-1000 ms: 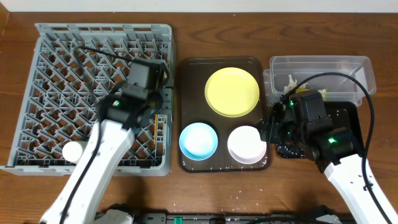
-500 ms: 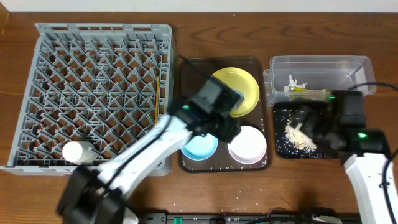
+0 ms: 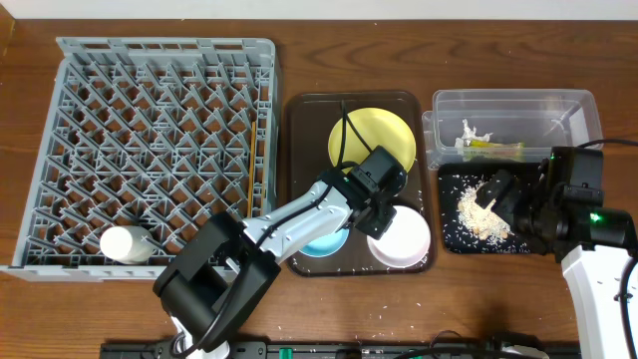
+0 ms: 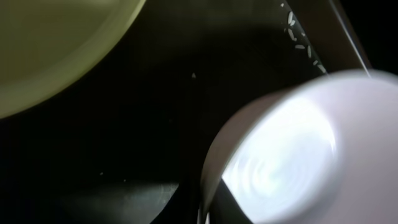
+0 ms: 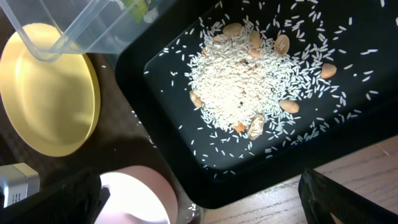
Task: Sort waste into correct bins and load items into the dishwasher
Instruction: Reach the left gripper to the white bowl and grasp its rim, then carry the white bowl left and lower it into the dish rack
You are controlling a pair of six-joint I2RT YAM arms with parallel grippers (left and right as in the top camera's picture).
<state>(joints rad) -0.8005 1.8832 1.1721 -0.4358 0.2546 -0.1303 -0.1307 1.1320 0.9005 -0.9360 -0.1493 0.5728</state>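
I will let go of the beige bowl with my left gripper among the grey dish rack's wires [image 3: 215,140], near the wooden chopsticks. The bowl is now on the brown serving tray.
My left gripper [image 3: 377,204] is shut on the left rim of the beige bowl [image 3: 404,234] on the brown serving tray [image 3: 304,120]. In the left wrist view that rim [image 4: 211,180] runs between my dark fingers. The yellow plate [image 3: 374,135] lies behind the bowl, and the light blue bowl [image 3: 324,239] is mostly hidden under my left arm. My right gripper [image 3: 510,207] hangs open over the black tray [image 3: 454,239], above the pile of rice crumbs [image 5: 245,93]. The green-and-yellow wrapper [image 3: 488,148] lies in the clear tub [image 3: 513,110]. A white cup [image 3: 122,242] lies in the grey dish rack [image 3: 150,120].
Thin wooden chopsticks [image 3: 251,184] lie along the rack's right side. Loose rice grains are scattered over the black tray floor [image 5: 348,143] and the brown tray corner [image 4: 305,43]. The clear tub's corner [image 5: 87,25] overhangs between the plate [image 5: 46,93] and the black tray.
My left arm swung from the rack across to the brown tray and shut on the beige bowl's rim. My right arm drew back to the right and opened wide, uncovering the rice pile.
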